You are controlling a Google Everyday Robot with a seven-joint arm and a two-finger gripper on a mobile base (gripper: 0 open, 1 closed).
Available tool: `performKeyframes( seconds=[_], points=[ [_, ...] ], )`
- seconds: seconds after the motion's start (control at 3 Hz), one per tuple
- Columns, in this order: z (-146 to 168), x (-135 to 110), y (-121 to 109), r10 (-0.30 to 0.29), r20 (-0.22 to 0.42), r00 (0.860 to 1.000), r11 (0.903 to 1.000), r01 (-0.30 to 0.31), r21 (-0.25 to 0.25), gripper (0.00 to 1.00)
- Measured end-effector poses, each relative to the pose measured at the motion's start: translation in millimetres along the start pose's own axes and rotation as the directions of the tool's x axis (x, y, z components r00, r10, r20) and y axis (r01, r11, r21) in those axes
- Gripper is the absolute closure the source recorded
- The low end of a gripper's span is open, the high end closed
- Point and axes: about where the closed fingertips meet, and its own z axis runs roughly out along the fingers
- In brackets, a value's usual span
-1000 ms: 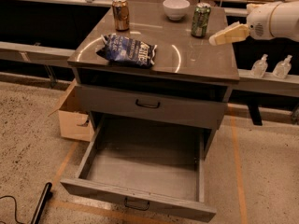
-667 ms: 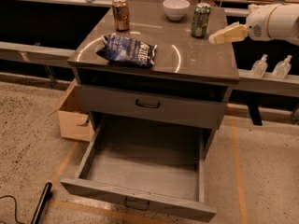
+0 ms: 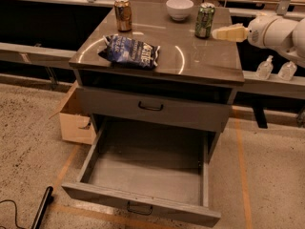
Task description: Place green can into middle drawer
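Note:
The green can beside the white bowl is next for my gripper, which should go there and close around the can's middle (image 3: 205,20).
The green can (image 3: 205,20) stands upright at the back right of the cabinet top (image 3: 200,61). My gripper (image 3: 223,33), with pale fingers on a white arm, reaches in from the right and sits just right of the can, a little apart from it. It holds nothing. The middle drawer (image 3: 147,173), the lowest one, is pulled out wide and its grey floor is bare. Its small black handle (image 3: 139,208) faces the front.
A gold-brown can (image 3: 123,14) and a white bowl (image 3: 179,8) stand at the back of the top. A dark blue chip bag (image 3: 129,51) lies at the left. The handled drawer (image 3: 151,107) above is shut. A cardboard box (image 3: 74,118) sits at the left, two bottles (image 3: 264,67) at the right.
My gripper has moved slightly left, closer to the green can. Nothing else has moved.

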Motion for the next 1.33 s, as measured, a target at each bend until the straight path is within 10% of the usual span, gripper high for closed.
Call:
performKeyframes(
  seconds=[0.67, 1.33],
  points=[
    [56.4, 17.1, -12.5, 0.098, 0.03, 0.995, 0.9948, -0.098, 0.024, 0.0],
    [108.3, 20.2, -20.8, 0.077, 0.04, 0.996, 0.9966, -0.078, 0.027, 0.0]
  ],
)
